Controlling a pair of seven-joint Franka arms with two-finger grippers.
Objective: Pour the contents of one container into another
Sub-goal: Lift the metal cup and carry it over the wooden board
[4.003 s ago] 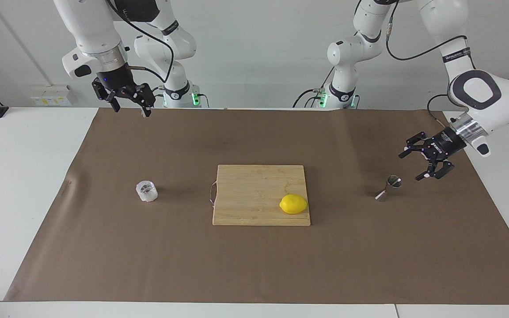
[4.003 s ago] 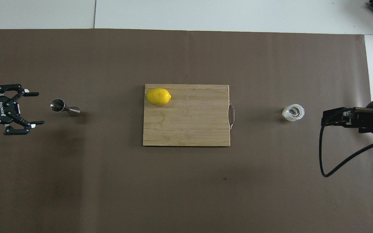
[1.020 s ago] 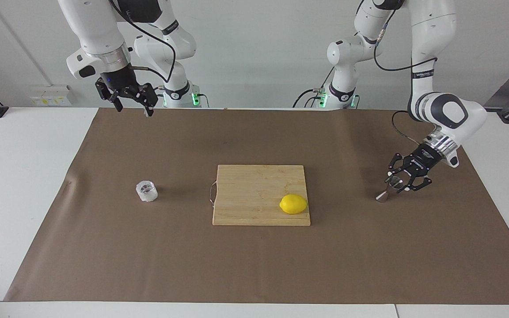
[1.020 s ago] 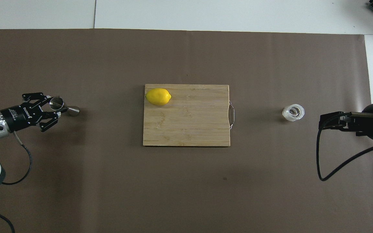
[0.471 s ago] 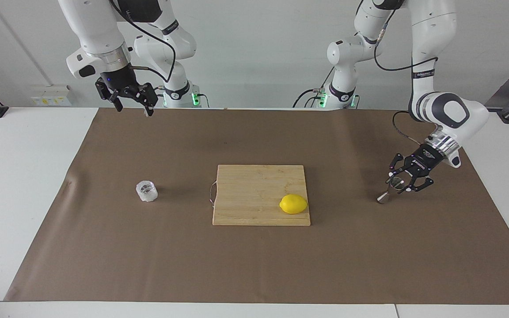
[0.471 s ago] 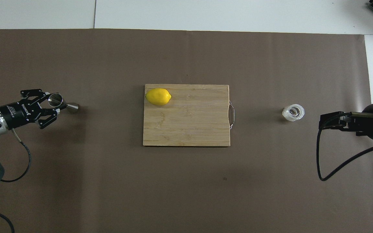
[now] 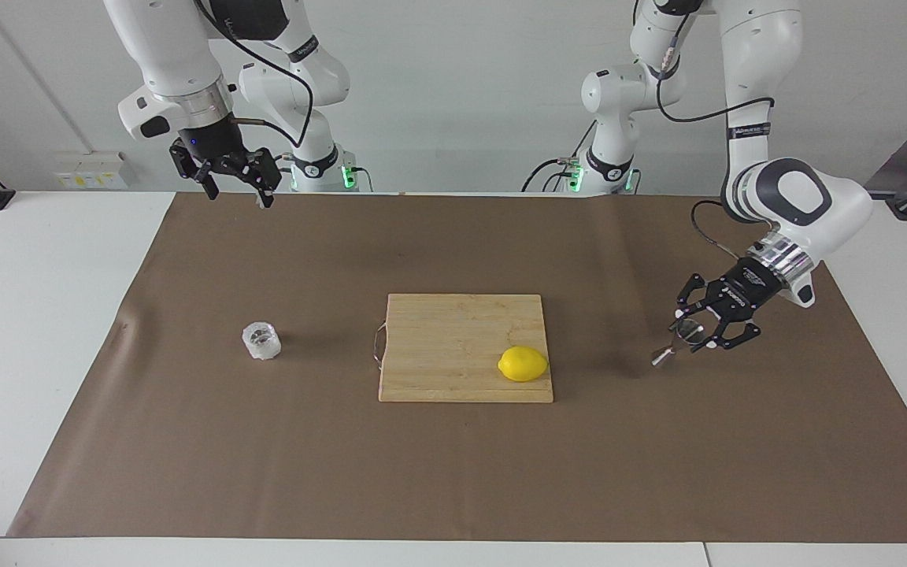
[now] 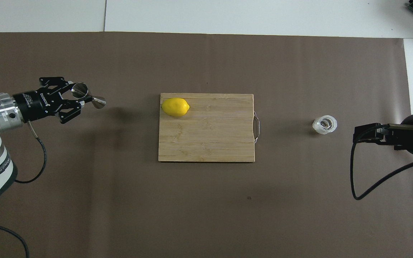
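Next, I release the steel jigger from my left gripper on the cutting board [image 8: 221, 128] between the yellow lemon and metal handle.
The steel hourglass jigger [image 7: 672, 344] [image 8: 89, 97] is tilted, lifted well clear of the brown mat, with my left gripper [image 7: 695, 331] [image 8: 78, 97] shut on its upper cone. It is over the mat between the cutting board and the left arm's end of the table. The small clear faceted glass tumbler [image 7: 261, 341] [image 8: 324, 124] stands upright on the mat toward the right arm's end, untouched. My right gripper [image 7: 237, 183] waits high over the mat's end on the right arm's side, open and holding nothing.
A wooden cutting board [image 7: 453, 331] [image 8: 206, 139] lies at the mat's middle, with a yellow lemon [image 7: 523, 364] [image 8: 175, 107] on its corner toward the left arm's end. The brown mat [image 7: 453, 472] covers most of the white table.
Four seconds ago the left gripper stood open beside the jigger; it has since shut on it. In the last second it has lifted the jigger and carried it toward the cutting board. The right arm barely moved.
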